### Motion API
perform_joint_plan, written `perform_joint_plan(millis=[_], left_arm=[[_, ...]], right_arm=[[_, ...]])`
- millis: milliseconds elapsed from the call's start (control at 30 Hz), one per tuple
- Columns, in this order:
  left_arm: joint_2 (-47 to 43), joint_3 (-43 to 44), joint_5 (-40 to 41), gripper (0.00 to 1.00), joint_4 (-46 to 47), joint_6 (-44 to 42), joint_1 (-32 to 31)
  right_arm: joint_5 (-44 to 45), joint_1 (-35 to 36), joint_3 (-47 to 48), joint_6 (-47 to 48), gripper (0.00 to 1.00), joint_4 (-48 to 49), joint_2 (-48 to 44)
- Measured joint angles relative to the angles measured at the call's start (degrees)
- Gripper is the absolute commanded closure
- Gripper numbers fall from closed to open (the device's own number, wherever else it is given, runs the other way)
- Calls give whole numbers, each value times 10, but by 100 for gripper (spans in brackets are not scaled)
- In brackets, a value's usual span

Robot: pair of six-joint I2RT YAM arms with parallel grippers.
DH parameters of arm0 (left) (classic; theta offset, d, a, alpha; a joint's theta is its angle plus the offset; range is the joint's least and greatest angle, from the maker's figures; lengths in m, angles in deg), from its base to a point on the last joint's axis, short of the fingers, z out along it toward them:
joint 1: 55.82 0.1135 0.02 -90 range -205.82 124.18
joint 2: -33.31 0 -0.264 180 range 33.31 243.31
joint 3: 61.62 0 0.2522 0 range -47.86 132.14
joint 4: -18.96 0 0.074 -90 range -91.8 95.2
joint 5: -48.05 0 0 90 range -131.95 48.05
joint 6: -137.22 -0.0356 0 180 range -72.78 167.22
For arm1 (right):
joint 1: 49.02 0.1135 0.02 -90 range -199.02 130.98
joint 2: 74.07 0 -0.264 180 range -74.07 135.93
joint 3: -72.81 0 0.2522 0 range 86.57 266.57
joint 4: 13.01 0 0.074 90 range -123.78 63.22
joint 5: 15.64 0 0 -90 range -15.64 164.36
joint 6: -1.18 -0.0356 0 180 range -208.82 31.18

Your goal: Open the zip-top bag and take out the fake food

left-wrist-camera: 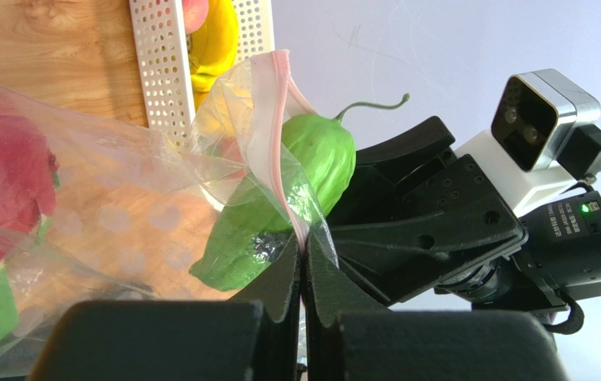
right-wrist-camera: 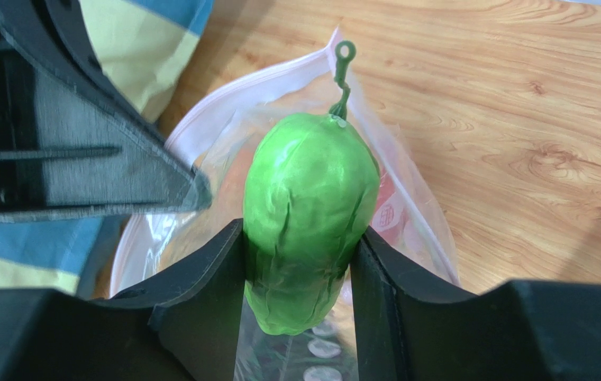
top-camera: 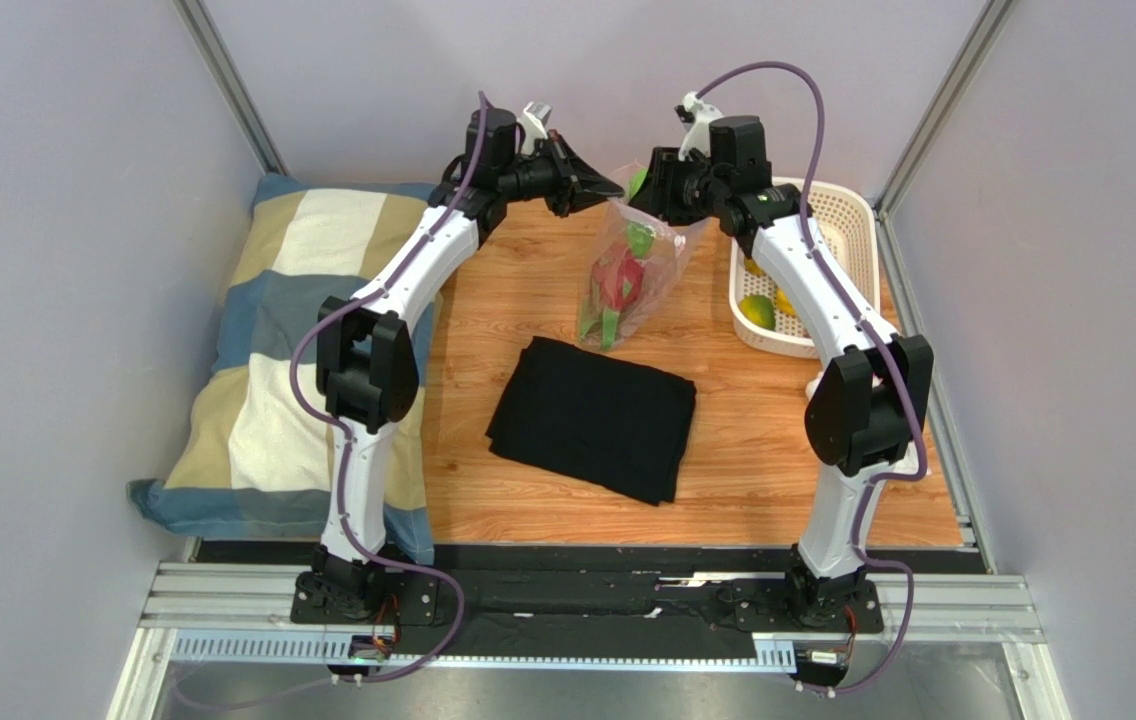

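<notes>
Next, I release the green ribbed fruit from my right gripper in the white basket (top-camera: 770,276) just behind the round green piece.
The clear zip-top bag (top-camera: 631,278) hangs open over the far middle of the wooden table, with red and green fake food inside. My left gripper (top-camera: 607,191) is shut on the bag's pink zip strip (left-wrist-camera: 281,159), its jaws pressed together on the strip in the left wrist view (left-wrist-camera: 304,266). My right gripper (top-camera: 649,195) is shut on a green ribbed fruit (right-wrist-camera: 308,214) with a curly stem, held at the bag's open mouth (right-wrist-camera: 200,159). The same green fruit shows in the left wrist view (left-wrist-camera: 323,159).
A white perforated basket (top-camera: 848,225) at the far right holds yellow and green pieces. A black folded cloth (top-camera: 594,417) lies mid-table. A blue and yellow checked pillow (top-camera: 281,345) lies at the left. Grey walls close in on three sides.
</notes>
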Motion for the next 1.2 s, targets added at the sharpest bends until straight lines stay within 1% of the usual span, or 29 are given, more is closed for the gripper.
perform_joint_plan(millis=[200, 267, 400, 467, 533, 600, 700, 733, 800, 900, 933, 1000, 1033, 1100, 1133, 1167, 1200], left_arm=[[0, -1, 2, 100, 7, 8, 1], [0, 2, 4, 100, 6, 10, 1], [6, 25, 7, 100, 9, 18, 2], [7, 35, 11, 100, 12, 22, 3], [12, 50, 13, 100, 14, 25, 5], [18, 64, 15, 100, 18, 29, 8], [27, 79, 20, 100, 20, 35, 9], [30, 82, 20, 100, 22, 37, 10], [37, 90, 22, 100, 23, 39, 11], [48, 101, 23, 100, 27, 45, 12], [52, 105, 23, 100, 28, 46, 12], [56, 106, 23, 100, 31, 47, 12], [57, 106, 23, 100, 31, 48, 12], [58, 106, 23, 100, 31, 48, 12], [58, 106, 23, 100, 30, 47, 12], [58, 106, 22, 100, 31, 47, 12], [58, 106, 21, 100, 31, 47, 12]], right_arm=[[41, -1, 0, -91, 100, 33, 0], [41, -4, 1, -129, 100, 44, 0], [32, -33, 35, -229, 100, 48, 1], [28, -62, 59, -285, 100, 47, 1], [33, -102, 73, -321, 100, 43, 0], [44, -149, 67, -343, 98, 33, -5], [67, -220, 52, -350, 91, -17, -3], [74, -239, 52, -347, 87, -38, 2], [86, -271, 52, -330, 85, -88, 18], [97, -289, 51, -298, 74, -157, 52], [99, -290, 50, -288, 64, -173, 63], [104, -287, 46, -269, 50, -203, 84], [108, -285, 42, -261, 33, -217, 92], [118, -282, 40, -244, 23, -243, 102], [124, -281, 40, -239, 15, -253, 105], [131, -279, 42, -232, 11, -265, 108], [138, -278, 48, -227, 10, -278, 111]])
